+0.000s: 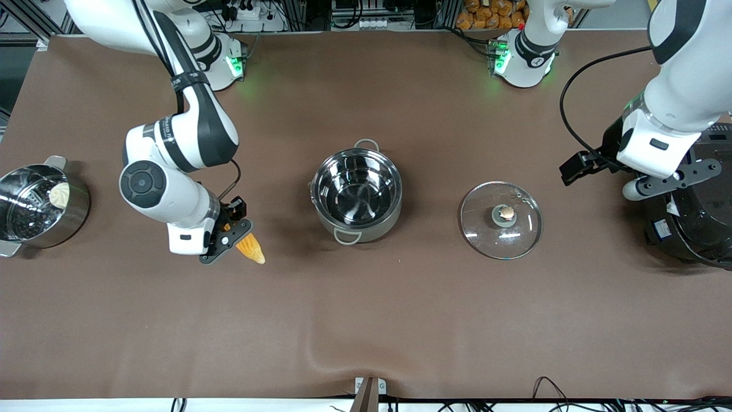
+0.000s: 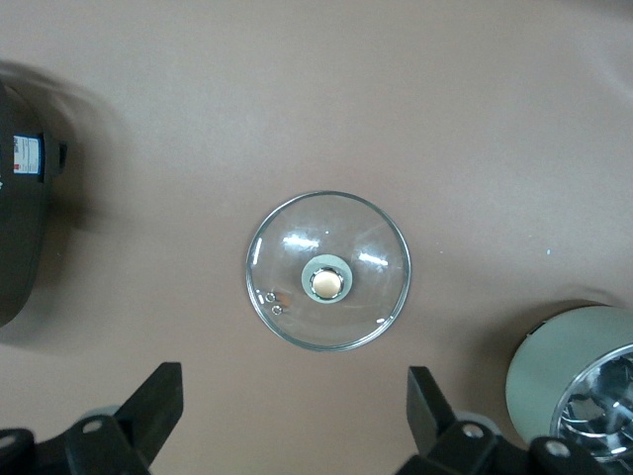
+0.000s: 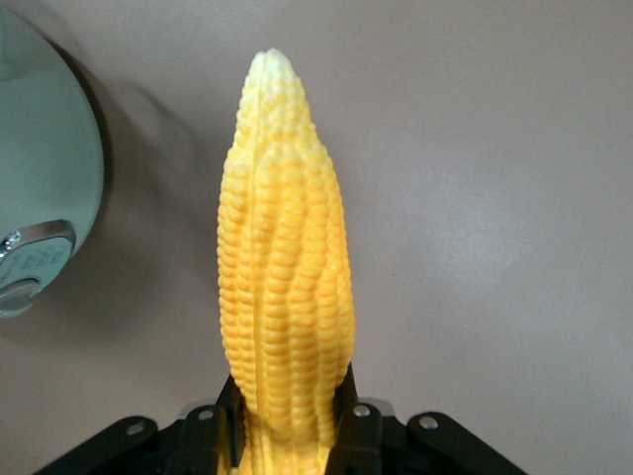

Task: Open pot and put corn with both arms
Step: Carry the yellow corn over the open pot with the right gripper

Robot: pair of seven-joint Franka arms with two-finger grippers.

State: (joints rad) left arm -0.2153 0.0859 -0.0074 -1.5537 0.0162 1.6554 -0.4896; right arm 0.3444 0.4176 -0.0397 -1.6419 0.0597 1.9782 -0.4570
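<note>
Next, my right gripper lets go of the yellow corn so that it is left inside the empty steel pot (image 1: 361,190) in the middle of the table.
The steel pot (image 1: 356,194) stands uncovered in the middle of the table, and nothing lies in its shiny bowl. Its glass lid (image 1: 501,220) with the brass knob lies flat on the cloth beside it, toward the left arm's end. My right gripper (image 1: 229,237) is shut on the yellow corn (image 1: 251,249), low over the cloth on the pot's right-arm side. In the right wrist view the corn (image 3: 282,267) sticks out from between the fingers (image 3: 351,416), its thick end clamped. My left gripper (image 2: 295,386) is open and holds nothing, hanging beside the lid (image 2: 327,270).
A steel pot with a perforated insert and a white lump (image 1: 40,206) stands at the right arm's end. A black rice cooker (image 1: 697,212) stands at the left arm's end, under the left arm's wrist. The brown cloth (image 1: 366,355) has a fold near the front edge.
</note>
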